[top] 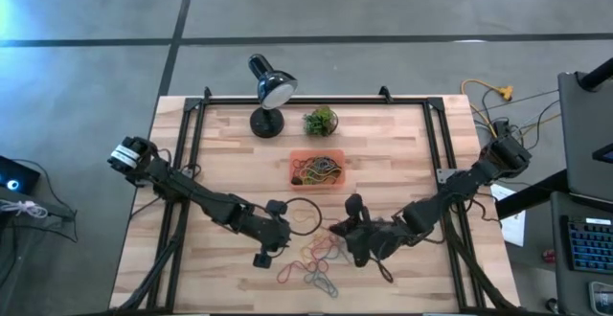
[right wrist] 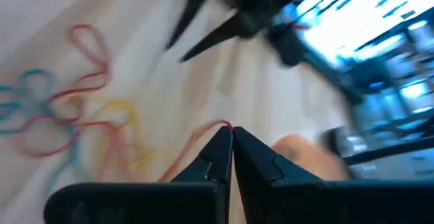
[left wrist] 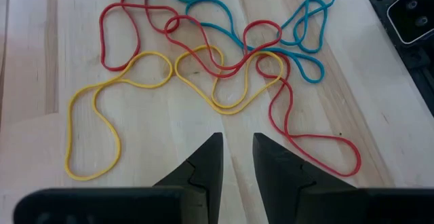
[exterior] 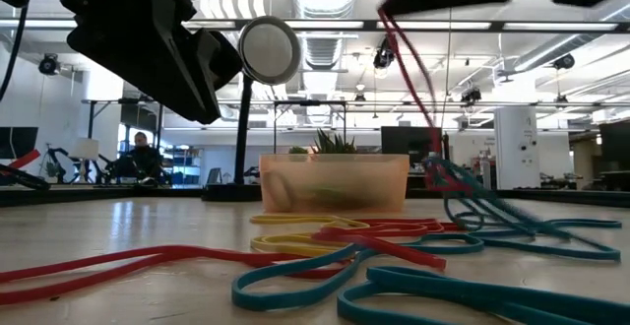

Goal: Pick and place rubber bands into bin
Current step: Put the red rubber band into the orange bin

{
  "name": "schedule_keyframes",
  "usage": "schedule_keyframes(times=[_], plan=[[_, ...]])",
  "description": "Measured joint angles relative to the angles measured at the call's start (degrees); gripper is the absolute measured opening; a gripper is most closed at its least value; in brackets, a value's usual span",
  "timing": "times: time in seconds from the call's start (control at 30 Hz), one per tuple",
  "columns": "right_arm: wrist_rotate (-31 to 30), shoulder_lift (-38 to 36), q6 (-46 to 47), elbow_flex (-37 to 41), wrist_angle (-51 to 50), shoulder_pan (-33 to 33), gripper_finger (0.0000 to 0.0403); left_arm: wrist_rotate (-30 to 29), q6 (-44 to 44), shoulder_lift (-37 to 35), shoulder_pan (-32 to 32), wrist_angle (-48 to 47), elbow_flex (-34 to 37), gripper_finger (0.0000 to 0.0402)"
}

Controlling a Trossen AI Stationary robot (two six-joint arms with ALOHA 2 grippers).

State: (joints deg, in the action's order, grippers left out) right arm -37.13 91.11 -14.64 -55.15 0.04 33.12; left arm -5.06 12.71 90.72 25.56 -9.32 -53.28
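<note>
Next, my right gripper releases the red rubber band on top of the tangled rubber bands in the orange bin (top: 327, 170) (right wrist: 302, 155).
Several rubber bands, red, yellow and teal, lie tangled on the wooden table (top: 230, 163) in a pile (top: 321, 256) (left wrist: 203, 61) between the two arms. My right gripper (right wrist: 230, 137) (top: 343, 228) is raised over the pile's right side, shut on a red band (exterior: 409, 69). My left gripper (left wrist: 237, 149) (top: 285, 239) hovers at the pile's left, slightly open, nothing between its fingers. The orange bin (top: 317, 169) (exterior: 335, 182) stands farther back with several bands inside it. My right gripper pinches one strand of the red band (right wrist: 224, 125) between its two fingertips. The fingers slant downward from the table's right side. The band runs taut from the fingers down to the pile (exterior: 443, 172), where its lower end stays among teal bands.
A black desk lamp (top: 268, 91) and a small green plant ball (top: 321, 120) stand behind the bin. A black cable loop sticks out from the left gripper. Black frame rails (top: 192, 163) run along the table's left and right sides.
</note>
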Motion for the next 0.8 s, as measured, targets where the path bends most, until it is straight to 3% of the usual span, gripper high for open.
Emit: schedule_keyframes(times=[0.33,0.67,0.8], plan=[[-15.11,-0.02,-11.69,-5.51,0.17,1.36,0.0008,0.00,0.00,0.00,0.00,-0.17,0.04,0.0066],[-16.01,-0.02,-21.95,-11.39,-0.22,0.92,0.0008,0.01,0.07,0.00,0.00,-0.17,0.04,0.0066],[-19.10,-0.02,-24.58,-11.46,-0.14,-0.76,0.0008,0.00,0.09,0.00,0.00,-0.16,0.04,0.0066]])
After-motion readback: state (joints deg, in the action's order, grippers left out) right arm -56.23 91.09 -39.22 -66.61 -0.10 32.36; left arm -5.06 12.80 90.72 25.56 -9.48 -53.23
